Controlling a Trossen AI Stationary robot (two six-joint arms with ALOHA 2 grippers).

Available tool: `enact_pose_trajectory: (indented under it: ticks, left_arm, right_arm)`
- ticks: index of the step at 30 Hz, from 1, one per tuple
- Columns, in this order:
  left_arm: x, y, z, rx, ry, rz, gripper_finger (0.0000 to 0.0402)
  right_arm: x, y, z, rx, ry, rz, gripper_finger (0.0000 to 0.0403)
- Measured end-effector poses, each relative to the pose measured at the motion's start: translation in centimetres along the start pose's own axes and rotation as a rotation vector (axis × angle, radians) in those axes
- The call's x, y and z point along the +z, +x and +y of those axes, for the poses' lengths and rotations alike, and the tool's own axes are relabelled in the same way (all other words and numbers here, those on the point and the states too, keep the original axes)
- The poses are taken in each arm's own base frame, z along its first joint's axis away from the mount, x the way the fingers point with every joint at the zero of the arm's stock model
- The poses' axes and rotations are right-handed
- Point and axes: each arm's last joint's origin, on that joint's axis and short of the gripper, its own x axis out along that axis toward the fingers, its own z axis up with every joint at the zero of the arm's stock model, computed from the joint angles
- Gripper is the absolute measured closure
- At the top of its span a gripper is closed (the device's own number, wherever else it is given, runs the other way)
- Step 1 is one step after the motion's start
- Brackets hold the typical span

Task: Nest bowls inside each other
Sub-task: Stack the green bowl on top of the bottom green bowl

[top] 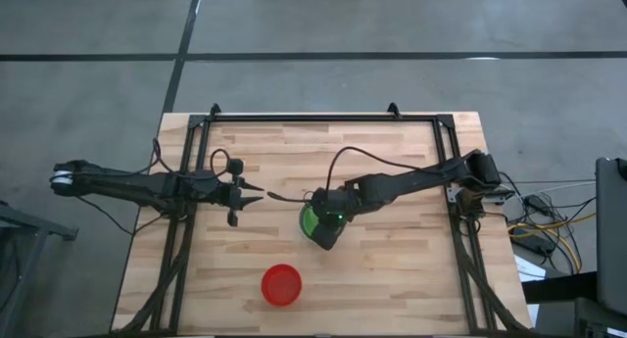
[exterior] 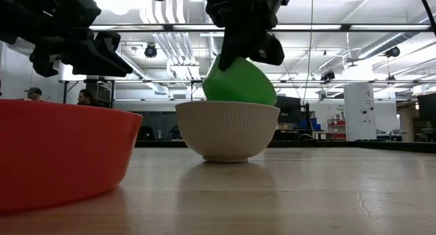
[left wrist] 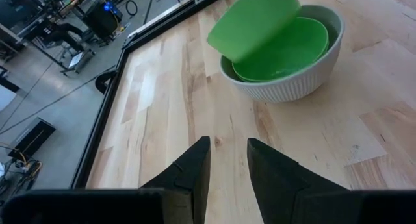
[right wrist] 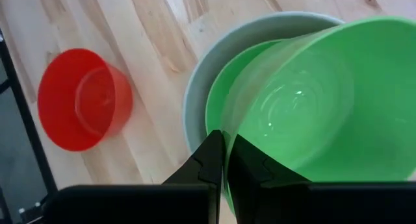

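The robot's right gripper needs to release the second green bowl inside the green bowl nested in the off-white bowl (top: 322, 223) (right wrist: 281, 110).
An off-white ribbed bowl (exterior: 227, 131) stands on its base at the table's middle, with a green bowl (left wrist: 289, 52) lying inside it. Above it a second green bowl (exterior: 240, 82) hangs tilted, with my right gripper (right wrist: 225, 146) shut on it. A red bowl (top: 281, 284) stands alone toward the near edge. To the left of the bowls my left gripper (left wrist: 227, 160) hovers open with nothing between its fingers. My right gripper pinches the green bowl's rim (right wrist: 229, 130), one finger inside the bowl and one outside. The fingers come slanting down from above. The bowl hangs tilted, its lower part dipping into the off-white bowl's mouth; whether it touches the green bowl inside, I cannot tell.
Bare wooden tabletop (top: 392, 269) lies all round the bowls. A black frame (top: 323, 118) runs along the table's far edge and down its sides. People sit in the room beyond the table (exterior: 30, 93).
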Motion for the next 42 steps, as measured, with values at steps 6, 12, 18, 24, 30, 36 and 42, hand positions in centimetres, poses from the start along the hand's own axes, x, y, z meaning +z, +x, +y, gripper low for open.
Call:
enact_pose_trajectory:
  ticks: [6,12,18,24,30,36,42]
  left_arm:
    - [0.0,0.0,0.0,0.000,0.000,0.000,0.0293]
    - [0.0,0.0,0.0,0.000,0.000,0.000,0.0293]
    - [0.0,0.0,0.0,-0.001,0.000,0.001,0.0293]
    - [0.0,0.0,0.0,0.000,0.000,0.000,0.0293]
    - [0.0,0.0,0.0,0.000,0.000,0.000,0.0293]
    - [0.0,0.0,0.0,0.000,0.000,0.000,0.0293]
    - [0.0,0.0,0.0,0.000,0.000,0.000,0.0293]
  right_arm:
    - [-0.1,0.6,-0.1,-0.016,-0.022,0.018,0.0392]
    - [-0.3,1.7,-0.3,-0.037,-0.029,0.046,0.0392]
    - [-0.5,3.0,-0.5,-0.031,-0.028,0.089,0.0392]
    - [-0.4,2.7,-0.4,-0.014,-0.027,0.085,0.0392]
    - [-0.3,2.3,-0.4,-0.006,-0.029,0.074,0.0371]
    - [-0.3,2.3,-0.3,-0.004,-0.029,0.072,0.0331]
    - [-0.1,1.9,-0.2,0.011,-0.031,0.055,0.0305]
